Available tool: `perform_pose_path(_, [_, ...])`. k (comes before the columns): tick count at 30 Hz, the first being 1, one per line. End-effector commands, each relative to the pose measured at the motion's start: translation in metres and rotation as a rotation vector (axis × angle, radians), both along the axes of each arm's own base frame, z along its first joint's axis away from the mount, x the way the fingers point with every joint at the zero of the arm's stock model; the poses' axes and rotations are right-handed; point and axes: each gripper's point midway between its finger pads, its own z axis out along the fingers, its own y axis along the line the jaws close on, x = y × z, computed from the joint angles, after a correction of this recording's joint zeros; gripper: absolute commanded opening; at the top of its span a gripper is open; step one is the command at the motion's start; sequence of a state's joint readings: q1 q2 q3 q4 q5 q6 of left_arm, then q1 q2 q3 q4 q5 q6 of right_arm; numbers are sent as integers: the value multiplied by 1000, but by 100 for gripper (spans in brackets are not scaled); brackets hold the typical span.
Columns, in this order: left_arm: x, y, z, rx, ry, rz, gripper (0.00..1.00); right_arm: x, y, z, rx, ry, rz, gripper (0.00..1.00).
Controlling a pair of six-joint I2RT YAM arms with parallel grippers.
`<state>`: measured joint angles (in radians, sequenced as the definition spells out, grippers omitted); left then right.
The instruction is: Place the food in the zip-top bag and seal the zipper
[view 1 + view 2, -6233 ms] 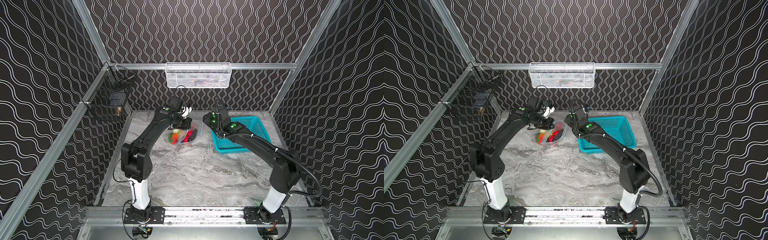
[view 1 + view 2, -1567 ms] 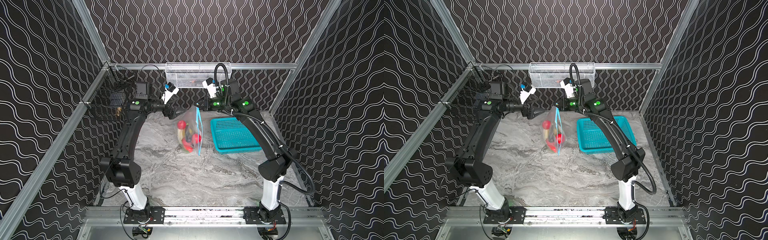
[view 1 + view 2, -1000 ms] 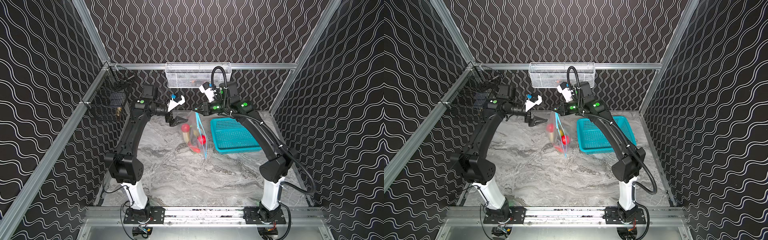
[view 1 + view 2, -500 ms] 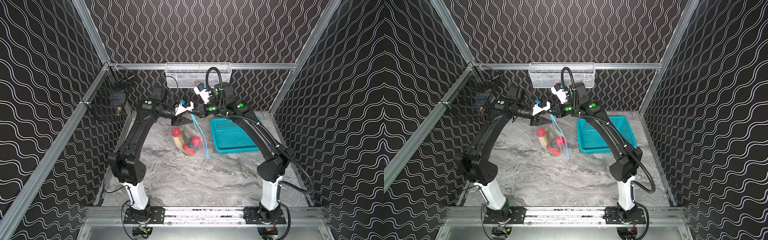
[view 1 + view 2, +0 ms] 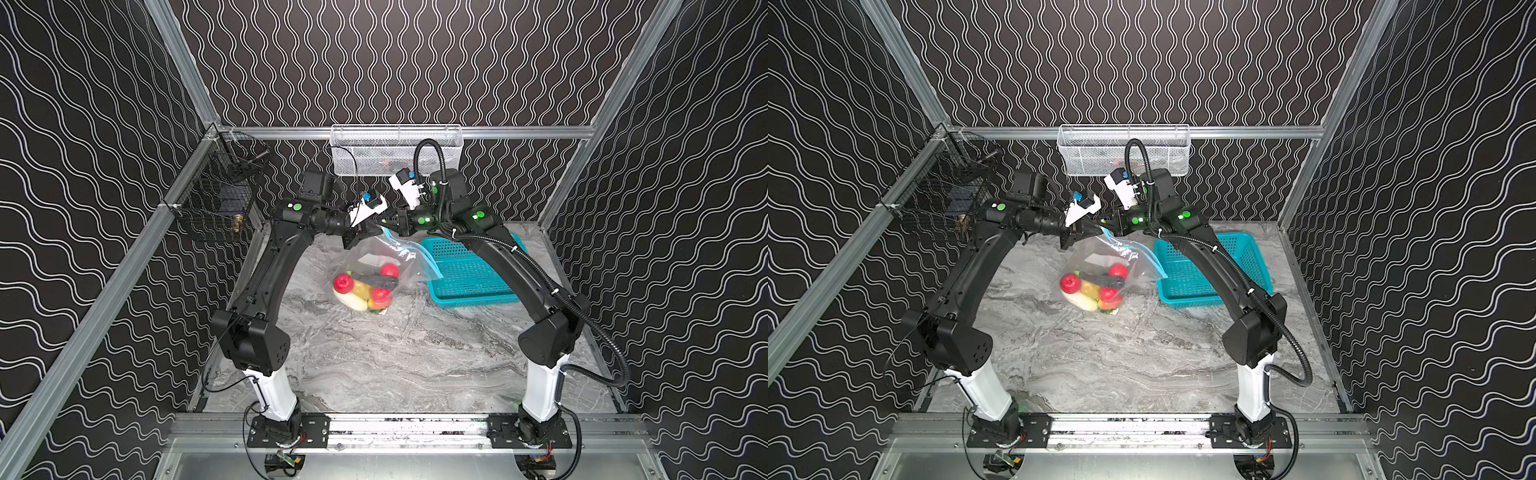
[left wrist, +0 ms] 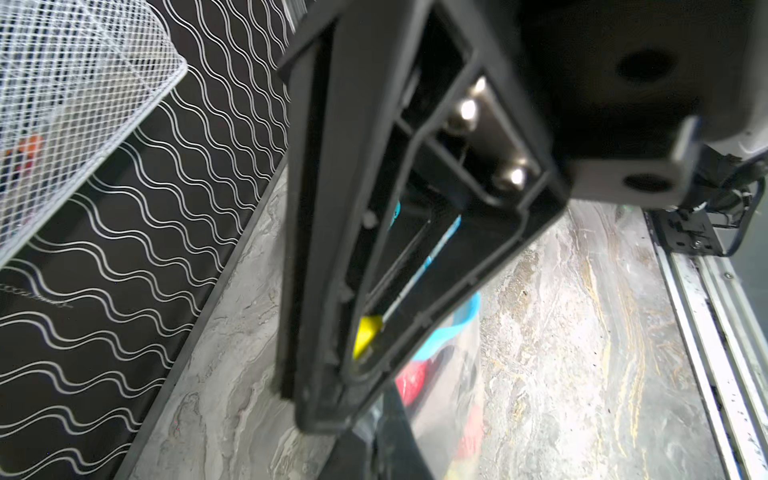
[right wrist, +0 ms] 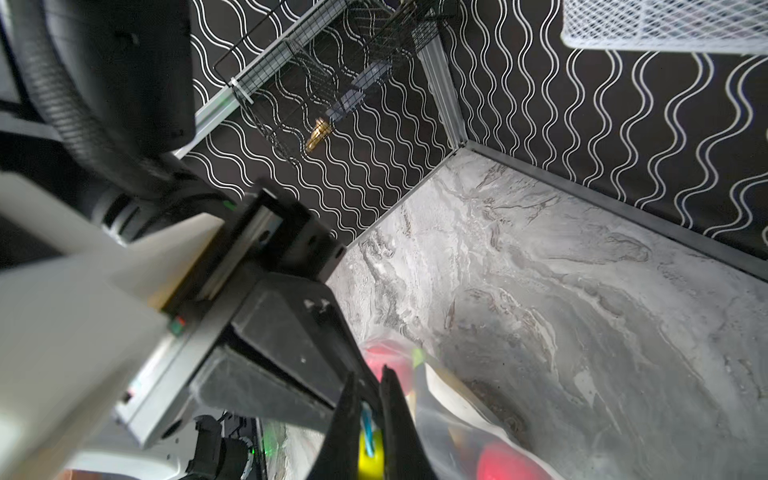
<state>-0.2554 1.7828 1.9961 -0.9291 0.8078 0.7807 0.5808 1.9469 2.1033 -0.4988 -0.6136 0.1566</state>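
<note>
The yellow slider tab sits deep behind my right gripper's fingertips, so next I open it, back off and pinch the tab (image 6: 367, 334) with the fingertips.
The clear zip-top bag (image 5: 376, 257) (image 5: 1100, 257) hangs above the table's back middle in both top views. The food (image 5: 365, 286) (image 5: 1094, 286) sits bunched in its bottom: red round fruits, a white oblong piece, a yellow one, a dark one. The light-blue zipper (image 5: 419, 249) (image 5: 1144, 251) runs down to the right from where both grippers meet. My right gripper (image 5: 385, 226) (image 7: 368, 372) is shut on the zipper at its yellow slider tab (image 7: 370, 457) (image 6: 363, 338). My left gripper (image 5: 372, 231) (image 6: 372, 424) is shut on the bag's clear top edge just beside it.
A teal perforated basket (image 5: 465, 274) (image 5: 1204, 266) stands on the table right of the bag, partly under the right arm. A white mesh basket (image 5: 395, 149) hangs on the back wall, and a black wire basket (image 5: 220, 199) hangs on the left wall.
My left gripper has moved right to the bag's top and shut on it. The right gripper has carried the bag slightly left, and the bag has swung to face the camera more.
</note>
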Motion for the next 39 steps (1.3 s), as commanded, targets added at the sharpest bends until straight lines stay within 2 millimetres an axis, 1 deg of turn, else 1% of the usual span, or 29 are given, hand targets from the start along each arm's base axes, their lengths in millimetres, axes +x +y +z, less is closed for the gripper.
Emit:
perform_pose_path(1, [-6, -7, 21, -77, -18, -24, 0, 9, -5, -4, -9, -22, -38, 0])
perform_pose_path(4, [-4, -6, 20, -80, -7, -4, 0, 7, -7, -4, 1, -20, -30, 1])
perform_pose_path(5, [-3, -6, 19, -78, -4, -1, 0, 6, -7, -4, 6, -19, -29, 12])
perform_pose_path(6, [-4, -6, 18, -74, -5, -4, 0, 5, -8, -3, 13, -20, -26, 17])
perform_pose_path(8, [-5, -5, 15, -69, 0, -8, 0, 3, -7, -4, 34, -8, -9, 23])
perform_pose_path(9, [-4, -5, 13, -67, 3, -5, 0, -3, -10, 8, 55, -25, -2, 26])
perform_pose_path(10, [-4, -5, 12, -66, 6, -3, 0, -6, -11, 12, 66, -31, 5, 28])
perform_pose_path(12, [0, -5, 11, -67, 17, 17, 0, -8, -12, 15, 77, -36, 7, 30])
perform_pose_path(15, [0, -6, 10, -72, 35, 17, 0, -11, -13, 18, 84, -39, 12, 29])
perform_pose_path(21, [-1, -6, 13, -84, 26, 17, 0, -14, -12, 18, 91, -22, 35, 27])
perform_pose_path(25, [0, -6, 14, -87, 29, 19, 0, -15, -11, 18, 96, -24, 39, 14])
perform_pose_path(28, [5, -5, 13, -82, 28, 49, 0, -16, -12, 19, 99, -27, 37, 8])
perform_pose_path(30, [13, -3, 12, -80, 33, 95, 0, -15, -13, 19, 97, -30, 33, 7])
perform_pose_path(33, [15, -3, 12, -80, 40, 109, 0, -15, -14, 18, 90, -33, 24, 6])
perform_pose_path(39, [11, -4, 14, -93, 49, 93, 0, -16, -17, 21, 87, -48, 16, 1])
